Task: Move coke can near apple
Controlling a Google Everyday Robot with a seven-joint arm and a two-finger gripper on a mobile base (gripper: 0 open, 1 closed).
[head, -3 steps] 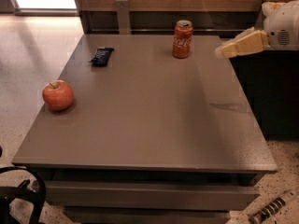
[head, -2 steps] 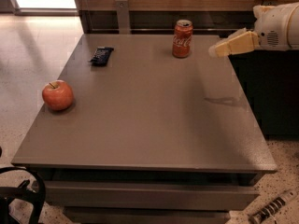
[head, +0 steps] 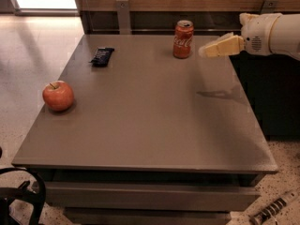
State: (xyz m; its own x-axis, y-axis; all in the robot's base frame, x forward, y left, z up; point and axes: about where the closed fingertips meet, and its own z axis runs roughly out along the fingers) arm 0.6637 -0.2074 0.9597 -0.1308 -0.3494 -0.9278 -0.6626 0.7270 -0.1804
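Next, I move to the coke can and grip around the middle of its body (head: 183,40).
The coke can (head: 183,39) stands upright near the far edge of the grey table (head: 150,125), right of centre. The apple (head: 58,95) sits near the table's left edge, far from the can. My gripper (head: 202,51) reaches in from the right at can height, its cream fingertips a short way to the right of the can and not touching it. It holds nothing.
A flat dark snack wrapper (head: 102,56) lies at the far left of the table. A wooden wall with metal brackets runs behind the table. A dark cabinet stands to the right under my arm. A curved black frame shows at the bottom left.
My gripper has moved left toward the coke can. The can, the apple and the wrapper have not moved.
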